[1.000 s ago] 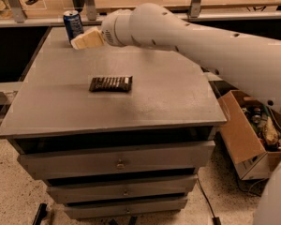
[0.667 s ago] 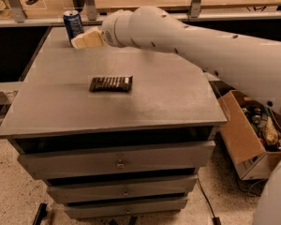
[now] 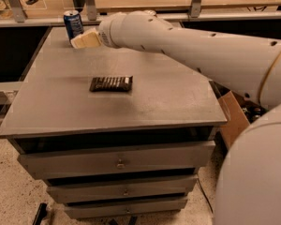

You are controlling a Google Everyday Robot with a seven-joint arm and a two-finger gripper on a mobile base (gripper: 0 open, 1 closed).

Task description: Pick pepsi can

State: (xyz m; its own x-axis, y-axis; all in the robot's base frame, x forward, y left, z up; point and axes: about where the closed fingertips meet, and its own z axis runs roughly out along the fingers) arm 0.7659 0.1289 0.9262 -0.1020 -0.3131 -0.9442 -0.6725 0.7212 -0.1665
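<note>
My gripper needs to close around the middle of the pepsi can [image 3: 74, 25], between its silver top and its bottom.
The pepsi can [image 3: 73, 24] is a small blue can with white lettering and a silver top. It stands upright at the far left corner of the grey cabinet top [image 3: 159, 97]. My gripper [image 3: 82, 39] reaches in from the right on a thick white arm. Its cream-coloured fingers [image 3: 86, 38] sit just right of and slightly in front of the can, close to its lower side.
A dark ridged snack bar [image 3: 111, 83] lies flat near the middle of the cabinet top. Behind the cabinet runs a wooden shelf with metal posts [image 3: 90, 1]. A cardboard box [image 3: 232, 116] stands on the floor at the right. Drawers [image 3: 117, 163] face the front.
</note>
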